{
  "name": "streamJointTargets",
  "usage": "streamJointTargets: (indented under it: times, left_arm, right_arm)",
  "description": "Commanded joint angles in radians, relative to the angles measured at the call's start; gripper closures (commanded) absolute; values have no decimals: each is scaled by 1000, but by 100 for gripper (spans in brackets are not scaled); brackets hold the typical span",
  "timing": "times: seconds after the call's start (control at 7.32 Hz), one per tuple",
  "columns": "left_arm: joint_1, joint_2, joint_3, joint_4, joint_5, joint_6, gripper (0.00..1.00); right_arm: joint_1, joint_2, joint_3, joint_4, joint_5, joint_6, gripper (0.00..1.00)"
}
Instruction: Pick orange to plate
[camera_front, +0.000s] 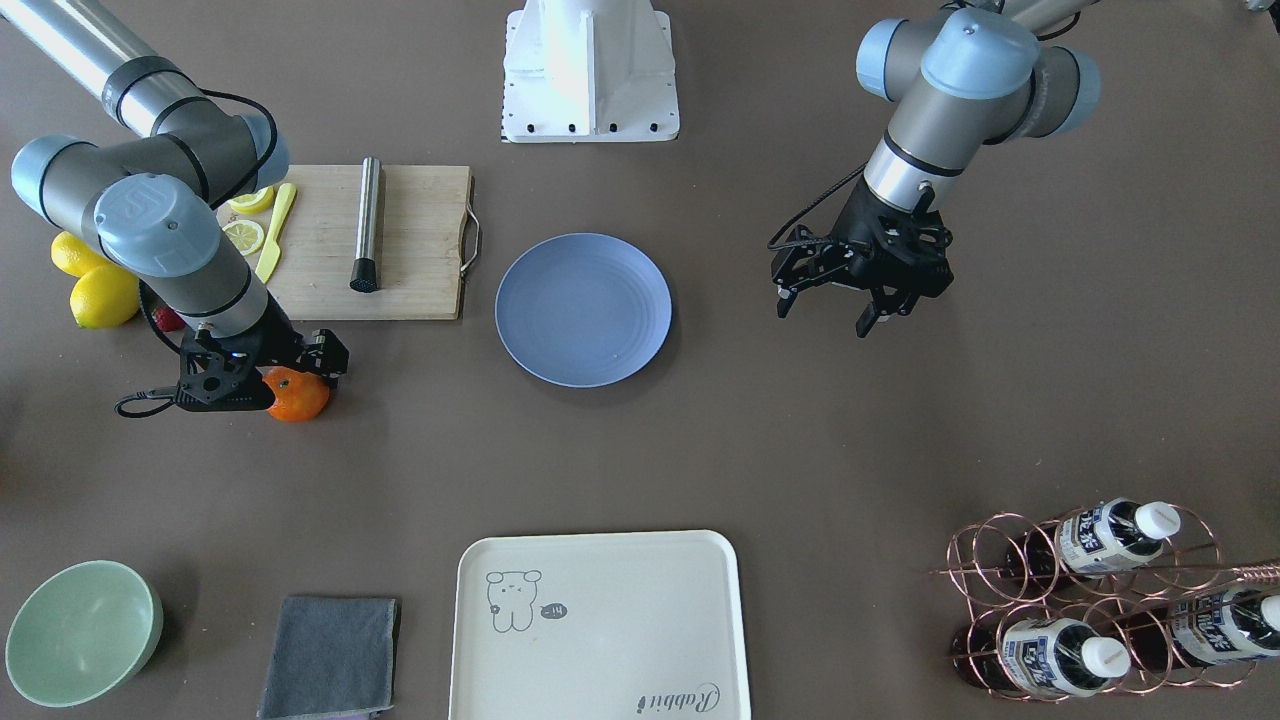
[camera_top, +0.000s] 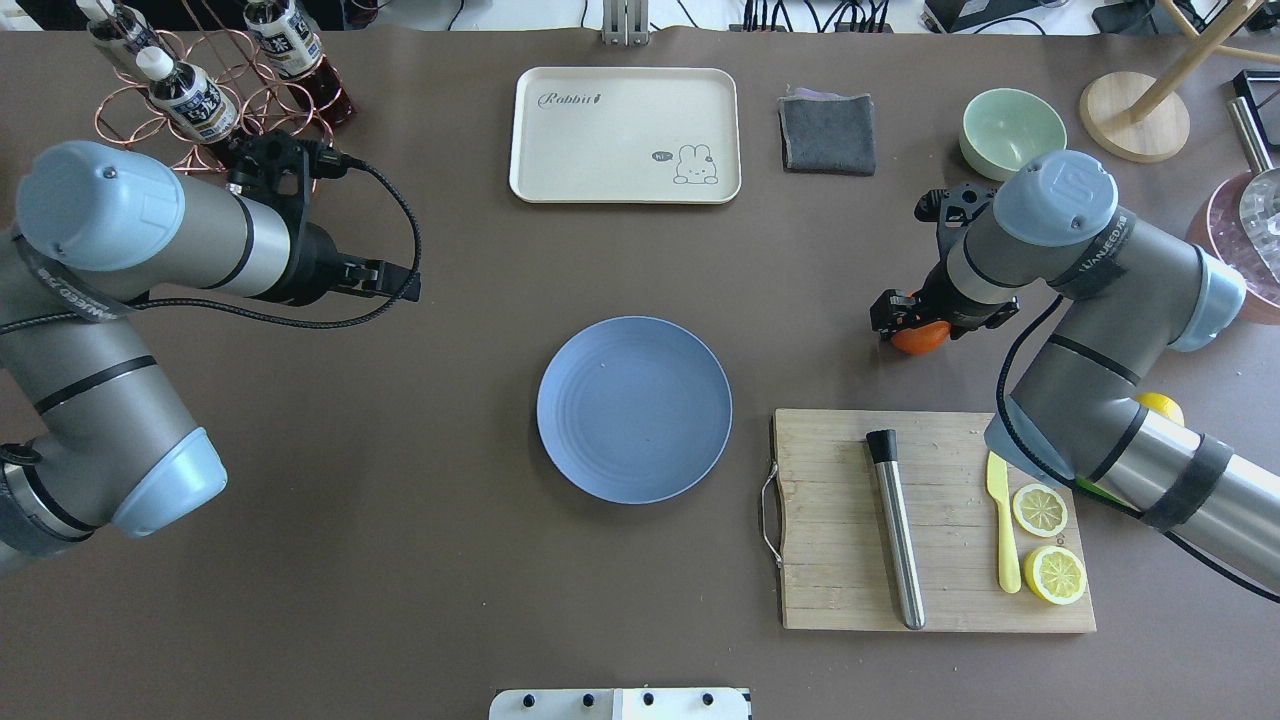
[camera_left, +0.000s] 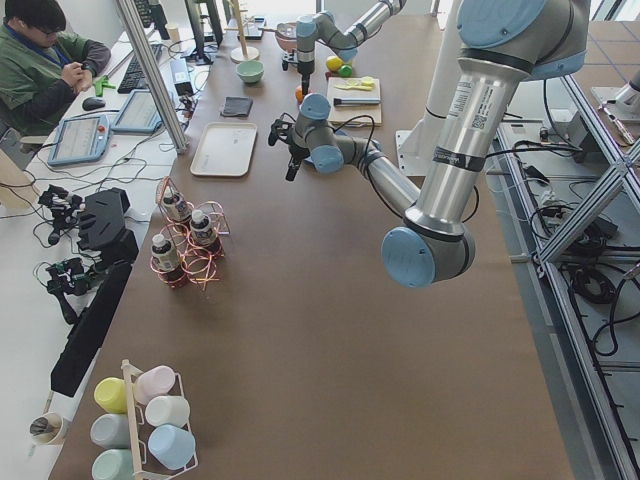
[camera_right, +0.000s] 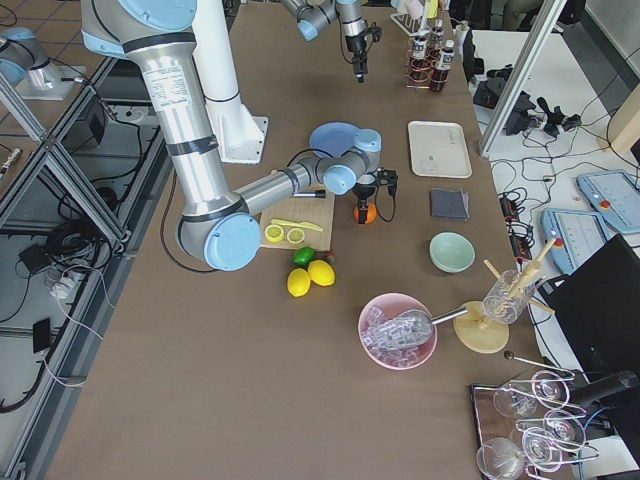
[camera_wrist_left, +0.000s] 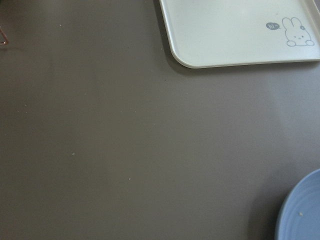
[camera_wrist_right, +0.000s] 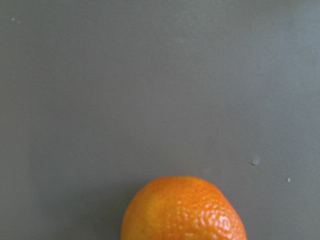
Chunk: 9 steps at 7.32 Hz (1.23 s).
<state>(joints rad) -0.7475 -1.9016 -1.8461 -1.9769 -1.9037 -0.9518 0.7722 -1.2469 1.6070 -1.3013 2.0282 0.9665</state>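
Observation:
Next, my right gripper lets go of the orange near the middle of the blue-lavender plate (camera_front: 601, 317).
The orange (camera_front: 300, 398) rests on the brown table, to the robot's right of the blue-lavender plate (camera_front: 583, 310). My right gripper (camera_front: 285, 372) is lowered right over the orange (camera_top: 920, 340), its black body covering the fruit's top, so I cannot tell whether its fingers grip the orange. The right wrist view shows the orange (camera_wrist_right: 184, 210) large at the bottom edge, with no fingers in sight. My left gripper (camera_front: 825, 315) hangs open and holds nothing, above bare table on the plate's other side. Nothing lies on the plate (camera_top: 634, 408).
A wooden cutting board (camera_front: 410, 250) with a steel muddler (camera_front: 367, 225), a yellow knife and lemon slices lies beside the plate. Whole lemons (camera_front: 100, 295) sit behind my right arm. A cream tray (camera_front: 600, 625), grey cloth (camera_front: 330, 655), mint bowl (camera_front: 80, 630) and bottle rack (camera_front: 1100, 600) line the far edge.

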Motion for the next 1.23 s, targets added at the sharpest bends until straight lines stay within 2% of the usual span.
streamJointTargets:
  times: [0.0,0.14,0.27,0.55,0.82,0.96,1.09]
  left_arm:
    - [-41,12,-1,9,-18,53,2]
    - [-71,12,-1,12,-43,83,2]
    - [-135,16,7,13,-113,134,2]
    - [-254,88,10,13,-185,331,2]
    - [-360,172,21,12,-222,509,2]
    - [-410,199,40,15,-224,601,2]
    - [-458,208,79,13,-242,686,2]
  right_arm:
    - [7,45,19,-6,3,3,100]
    - [19,55,75,-16,10,3,100]
    - [16,61,124,-45,12,26,100]
    - [-66,162,155,-107,-9,221,100]
    - [-233,263,194,-223,-177,351,100]
    - [-310,320,182,-280,-237,379,100]
    - [-351,355,154,-283,-288,397,100]
